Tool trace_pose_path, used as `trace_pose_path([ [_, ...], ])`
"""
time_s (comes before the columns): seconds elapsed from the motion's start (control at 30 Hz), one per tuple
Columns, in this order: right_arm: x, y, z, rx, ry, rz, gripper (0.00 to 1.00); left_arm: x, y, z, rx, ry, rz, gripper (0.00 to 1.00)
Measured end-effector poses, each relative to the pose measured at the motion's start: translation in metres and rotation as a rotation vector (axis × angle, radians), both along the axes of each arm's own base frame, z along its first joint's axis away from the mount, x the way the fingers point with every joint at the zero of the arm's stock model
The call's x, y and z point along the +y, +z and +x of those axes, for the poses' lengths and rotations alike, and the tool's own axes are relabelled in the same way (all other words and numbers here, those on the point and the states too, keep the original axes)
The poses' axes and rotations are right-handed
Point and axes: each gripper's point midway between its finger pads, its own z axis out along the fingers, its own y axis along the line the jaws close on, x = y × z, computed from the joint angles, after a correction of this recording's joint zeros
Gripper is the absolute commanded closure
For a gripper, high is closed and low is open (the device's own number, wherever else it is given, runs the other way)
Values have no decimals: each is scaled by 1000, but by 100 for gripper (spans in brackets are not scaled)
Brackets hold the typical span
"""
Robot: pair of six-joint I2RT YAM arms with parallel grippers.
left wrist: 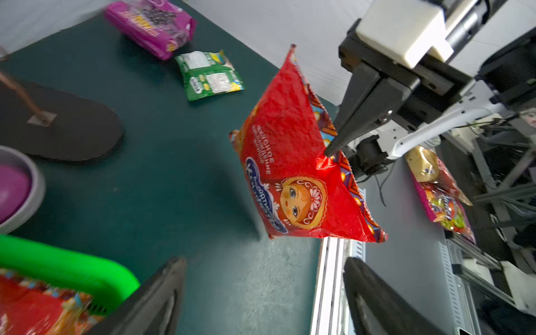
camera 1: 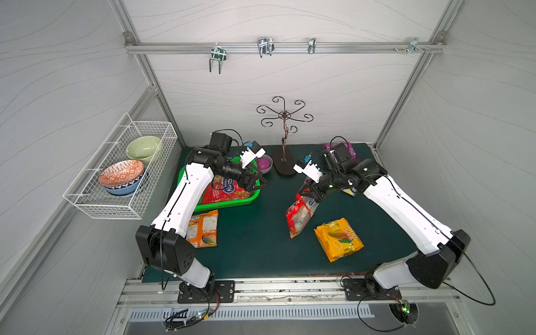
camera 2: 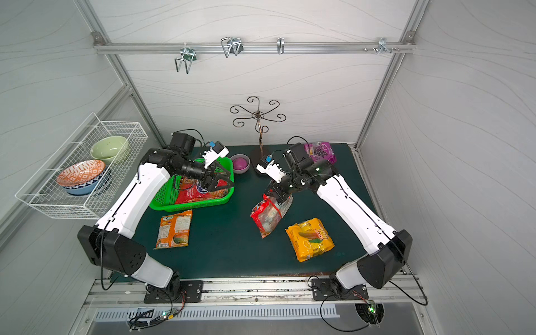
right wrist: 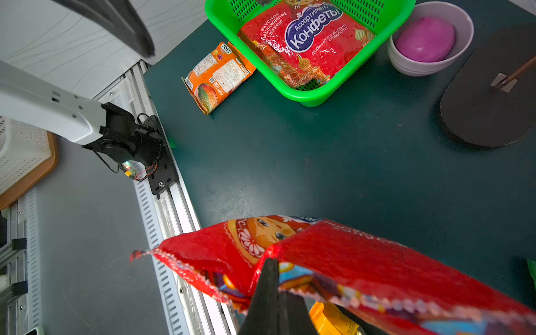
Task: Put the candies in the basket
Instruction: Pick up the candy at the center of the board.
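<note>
My left gripper is going to close on the hanging red bag's patterned edge (camera 1: pixel 305 186) (left wrist: pixel 307 86), beside where my right gripper holds it.
One red candy bag (camera 1: pixel 223 191) lies in the green basket (camera 1: pixel 226 203) at the back left. My left gripper (camera 1: pixel 258 181) hovers over the basket's right end, open and empty; its fingers (left wrist: pixel 174 278) stand wide apart. My right gripper (right wrist: pixel 271 261) is shut on the edge of a second red bag (camera 1: pixel 301 214), which hangs tilted above the mat's middle. Orange (camera 1: pixel 203 229) and yellow (camera 1: pixel 338 239) bags lie at the front. A purple bag (left wrist: pixel 150 26) and a green bag (left wrist: pixel 208 75) lie at the back right, partly hidden by my right arm in both top views.
A grey bowl with a pink ball (camera 1: pixel 264 164) sits right of the basket. A metal hook stand on a black base (camera 1: pixel 285 168) stands at the back centre. A white wire rack with bowls (camera 1: pixel 121 171) hangs on the left wall.
</note>
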Motion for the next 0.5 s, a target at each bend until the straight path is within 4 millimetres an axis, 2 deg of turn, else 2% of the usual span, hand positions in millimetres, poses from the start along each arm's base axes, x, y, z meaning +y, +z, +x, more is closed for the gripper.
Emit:
trace_pose_path([
  [0.17, -11, -7, -9, -12, 58, -66, 100, -13, -13, 2, -1, -67, -14, 13],
  [0.3, -19, -16, -11, -17, 72, -119, 100, -15, -24, 5, 10, -71, -1, 12],
  [0.5, -20, -20, -9, 8, 83, -148, 100, -12, -34, 4, 1, -69, 23, 11],
])
